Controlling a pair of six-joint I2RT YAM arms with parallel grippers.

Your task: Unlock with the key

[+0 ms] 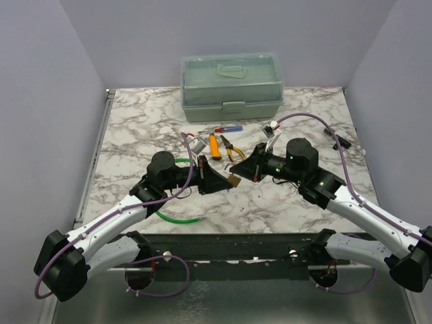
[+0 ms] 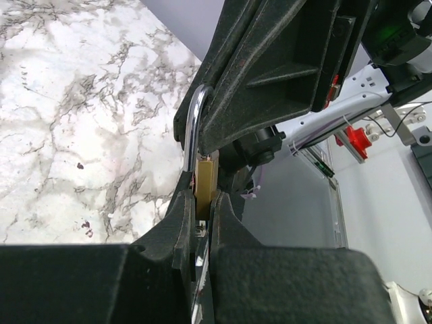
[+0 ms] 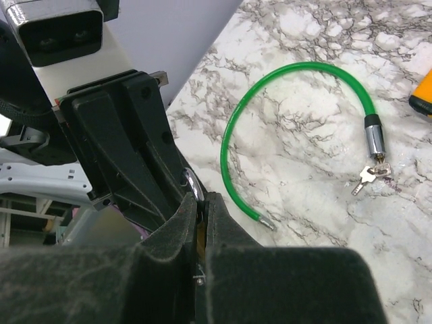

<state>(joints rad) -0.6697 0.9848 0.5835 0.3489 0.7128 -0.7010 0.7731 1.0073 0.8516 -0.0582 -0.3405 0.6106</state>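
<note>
My right gripper is going to the marble. It will let go of the brass padlock, now hanging above the table between both grippers, on the marble [image 1: 242, 192] [image 3: 406, 260] next to the green cable lock's keys, closer than the pliers.
A small brass padlock [image 1: 235, 180] hangs above the table between both grippers. My left gripper [image 1: 227, 181] is shut on its brass body [image 2: 204, 183]. The silver shackle [image 2: 192, 128] rises past the fingertips. My right gripper [image 1: 244, 173] faces it tip to tip. Its pads are shut on the padlock's silver shackle. The rest of the shackle [image 3: 192, 186] shows just beyond the right fingertips. The keyhole is hidden by the fingers.
A green cable lock [image 3: 233, 135] with keys in its head [image 3: 371, 174] lies on the marble under the arms [image 1: 177, 219]. An orange knife [image 1: 214, 146], pliers [image 1: 233, 150] and a screwdriver [image 1: 223, 129] lie behind. A green toolbox [image 1: 231, 86] stands at the back.
</note>
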